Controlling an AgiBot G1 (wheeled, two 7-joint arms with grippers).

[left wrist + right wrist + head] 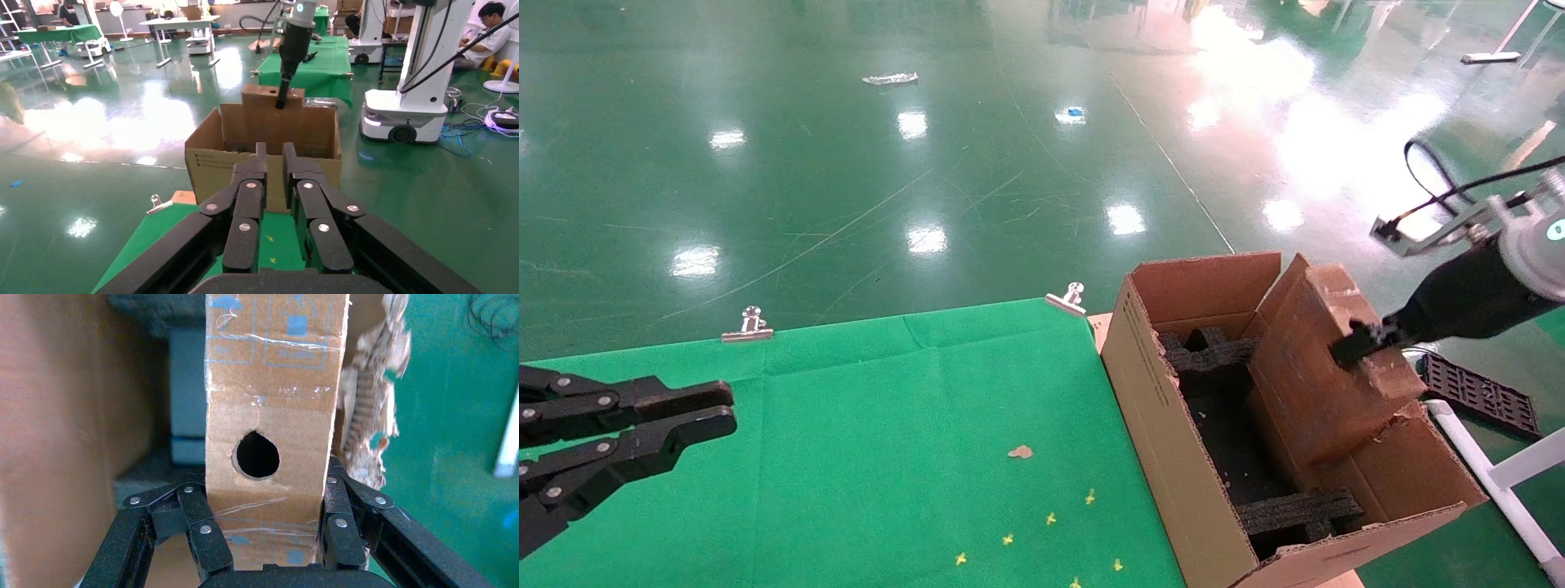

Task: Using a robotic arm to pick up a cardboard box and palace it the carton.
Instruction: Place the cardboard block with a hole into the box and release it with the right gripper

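Observation:
Next, my right gripper releases the cardboard box between the carton's dark middle and its side (1281, 429) with the torn flap.
My right gripper (1352, 347) is shut on the cardboard box (1316, 359), a narrow brown slab with a round hole (257, 455) in one face. The box (269, 416) hangs tilted over the open carton (1173, 441), its lower end down between the black foam inserts (1209, 351) and the carton's right wall. From the left wrist the box (263, 101) sticks up out of the carton (208, 162) with my right gripper (281, 101) on it. My left gripper (723, 408) is parked over the green cloth at the left, jaws nearly together and empty; it also shows in its own wrist view (274, 150).
The green cloth (887, 441) covers the table, held by two metal clips (750, 324) (1068, 299) at its far edge. The carton's right flap (373, 398) is torn and ragged. A black grid tray (1479, 392) and a white frame (1508, 482) lie right of the carton.

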